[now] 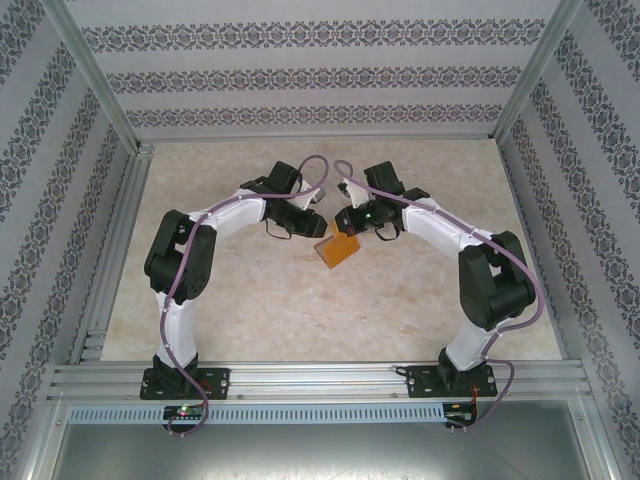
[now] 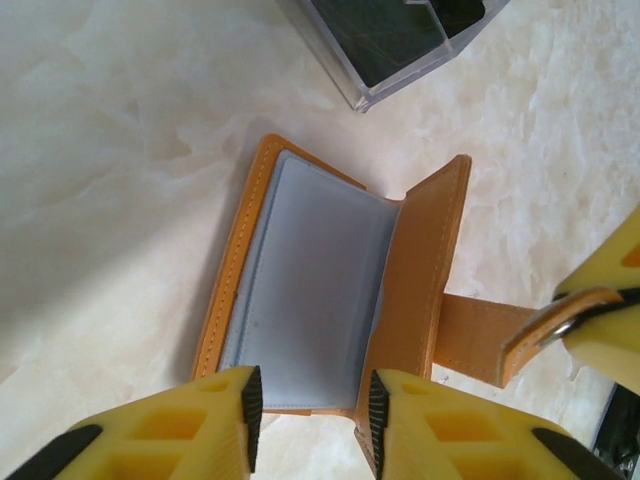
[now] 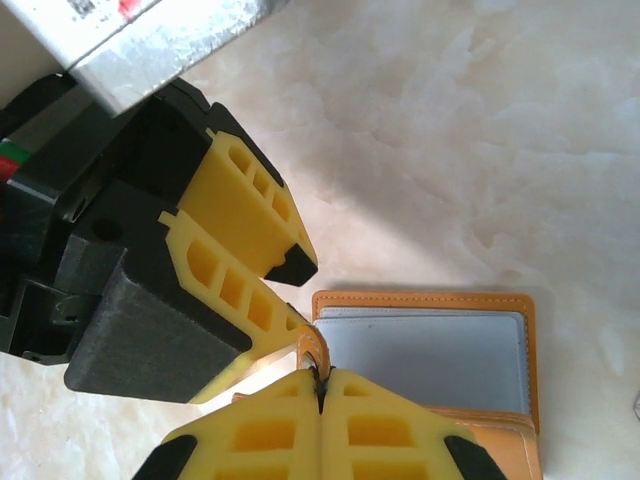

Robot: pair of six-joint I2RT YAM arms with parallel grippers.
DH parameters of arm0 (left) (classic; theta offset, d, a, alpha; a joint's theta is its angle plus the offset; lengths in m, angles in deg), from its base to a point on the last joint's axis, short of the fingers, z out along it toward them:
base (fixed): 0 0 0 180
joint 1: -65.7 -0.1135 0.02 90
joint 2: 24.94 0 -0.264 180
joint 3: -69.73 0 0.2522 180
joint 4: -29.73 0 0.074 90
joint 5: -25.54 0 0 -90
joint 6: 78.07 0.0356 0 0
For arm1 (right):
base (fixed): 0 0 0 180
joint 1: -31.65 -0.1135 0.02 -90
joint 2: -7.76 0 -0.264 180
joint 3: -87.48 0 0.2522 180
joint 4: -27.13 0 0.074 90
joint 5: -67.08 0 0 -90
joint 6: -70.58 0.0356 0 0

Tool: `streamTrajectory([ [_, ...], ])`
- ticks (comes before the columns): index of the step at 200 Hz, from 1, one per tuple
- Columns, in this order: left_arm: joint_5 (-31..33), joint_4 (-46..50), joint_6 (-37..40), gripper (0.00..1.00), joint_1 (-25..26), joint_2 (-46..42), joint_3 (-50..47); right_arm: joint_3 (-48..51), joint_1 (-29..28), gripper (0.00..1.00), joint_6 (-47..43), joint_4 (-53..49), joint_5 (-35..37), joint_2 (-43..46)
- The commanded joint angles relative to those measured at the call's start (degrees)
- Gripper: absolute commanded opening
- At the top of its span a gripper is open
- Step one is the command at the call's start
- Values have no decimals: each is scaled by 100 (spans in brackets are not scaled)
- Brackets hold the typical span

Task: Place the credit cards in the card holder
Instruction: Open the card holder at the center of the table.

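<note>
I need to pull the strap with my right gripper while my left gripper takes the card holder's opposite orange edge (image 2: 238, 258), as the card holder's cover stands half open.
The card holder (image 2: 310, 280) is an orange wallet lying open on the table, its pale blue-grey pocket facing up; in the top view the card holder (image 1: 338, 251) sits between the two arms. My left gripper (image 2: 310, 405) is open, with its pads either side of the pocket's near end and the right pad close against the raised orange cover. My right gripper (image 3: 320, 378) is shut on the wallet's snap strap (image 2: 480, 335) and holds it out sideways. Beyond the holder lies a clear-edged box with dark contents (image 2: 400, 40); I cannot tell whether those are the credit cards.
The two arms meet over the middle of the marble-patterned table (image 1: 250, 300). Patterned walls and metal rails (image 1: 110, 240) close in the sides. A dark object (image 2: 622, 440) shows at the edge by the right gripper.
</note>
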Motion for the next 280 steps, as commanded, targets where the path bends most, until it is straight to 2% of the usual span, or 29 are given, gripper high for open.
streamTrajectory([
  [1,50,96,-36,38,23,154,9,211,92,0,70,190,-138,227],
  [75,-68,-141,-295,45,17,310,-219,1759,176,0,492,1251,236,1195],
  [126,-263,-199,-374,47,21,503,-142,2574,185,0,737,1346,388,1601],
  [228,-132,-94,-344,51,-1,627,-33,3188,562,0,1056,1379,666,1980],
  [259,-577,-454,-624,48,-4,655,-122,3118,563,0,1110,1422,676,1912],
  [280,-811,-764,-841,39,-4,638,-245,3074,580,0,1122,1447,734,1780],
])
